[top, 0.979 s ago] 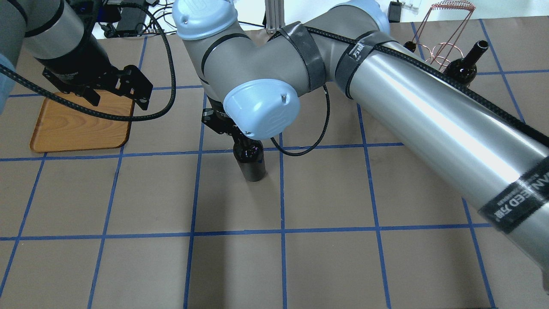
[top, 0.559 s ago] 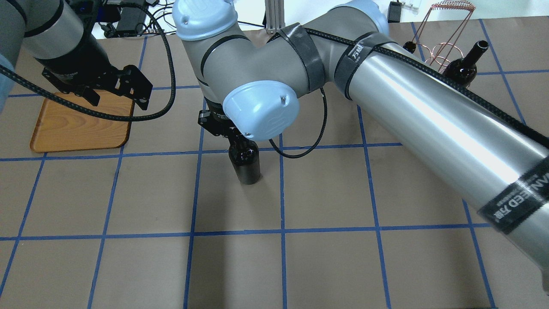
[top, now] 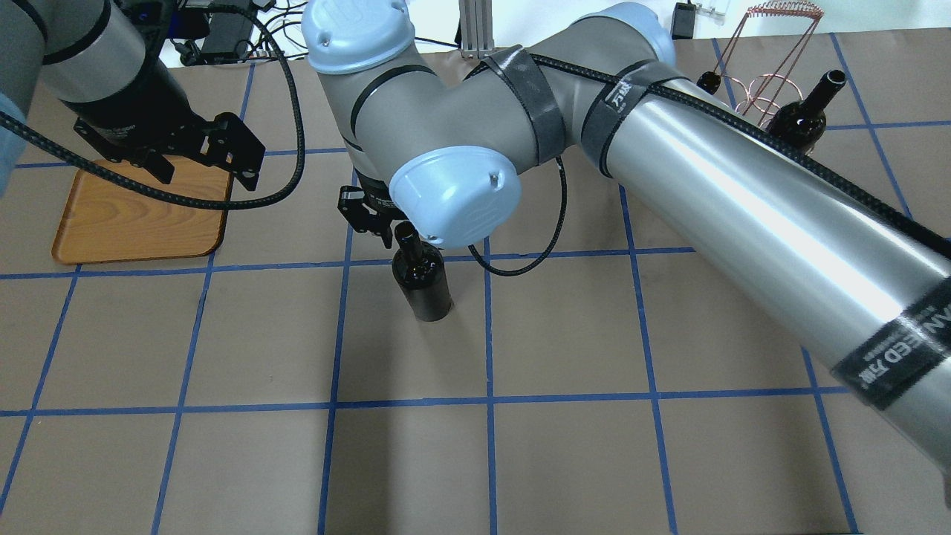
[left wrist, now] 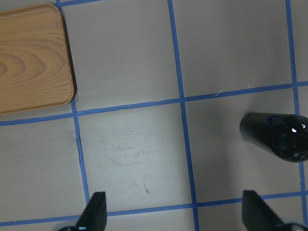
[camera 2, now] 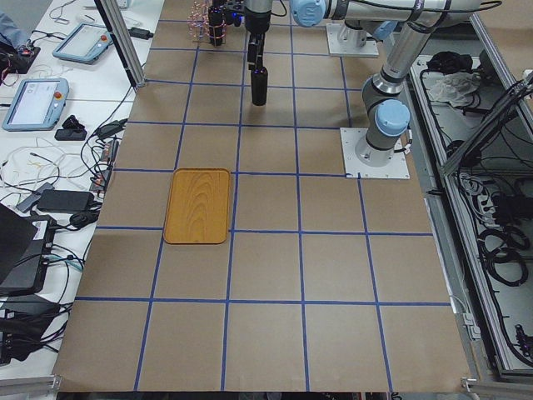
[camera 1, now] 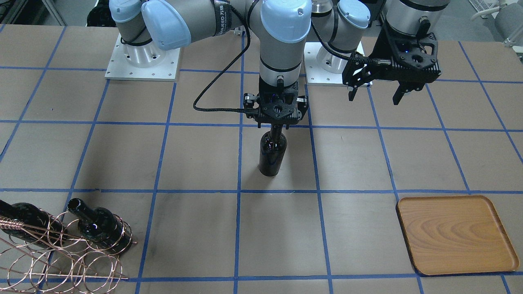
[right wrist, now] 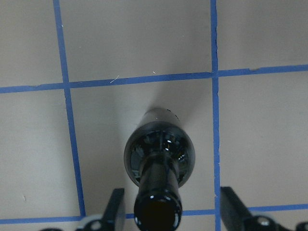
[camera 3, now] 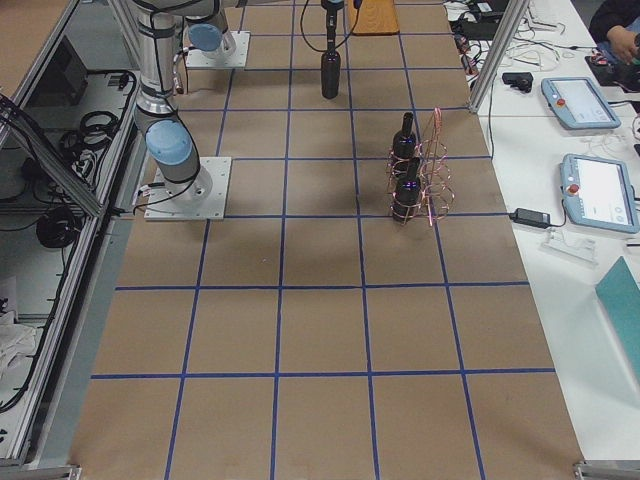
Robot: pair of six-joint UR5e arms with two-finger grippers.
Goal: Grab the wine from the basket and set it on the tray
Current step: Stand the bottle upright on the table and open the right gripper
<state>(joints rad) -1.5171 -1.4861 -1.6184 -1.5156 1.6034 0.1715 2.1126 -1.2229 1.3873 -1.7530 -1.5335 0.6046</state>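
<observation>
Next, my left gripper will grasp the standing black wine bottle's neck (camera 1: 276, 130), as this bottle belongs on the wooden tray.
A black wine bottle (camera 1: 272, 153) stands upright on the table near its middle; it also shows in the overhead view (top: 423, 282) and the right wrist view (right wrist: 159, 154). My right gripper (camera 1: 278, 127) is open. Its fingers (right wrist: 115, 209) stand on either side of the bottle's neck without touching it. The wooden tray (camera 1: 455, 234) lies bare toward my left (top: 137, 215). My left gripper (top: 206, 174) is open and empty, above the table at the tray's inner edge. The copper wire basket (camera 1: 41, 249) at the far right holds two more bottles (camera 1: 100, 228).
The table is brown paper with a blue tape grid. The basket's tall handle (top: 773, 30) rises at the far right. Both arm bases (camera 1: 141, 57) sit at the robot side. Cables, tablets and an aluminium post (camera 2: 121, 42) lie off the table's far edge.
The bottle has shifted slightly left and stands on the table. My right gripper has opened around the bottle's neck. The left arm has not moved.
</observation>
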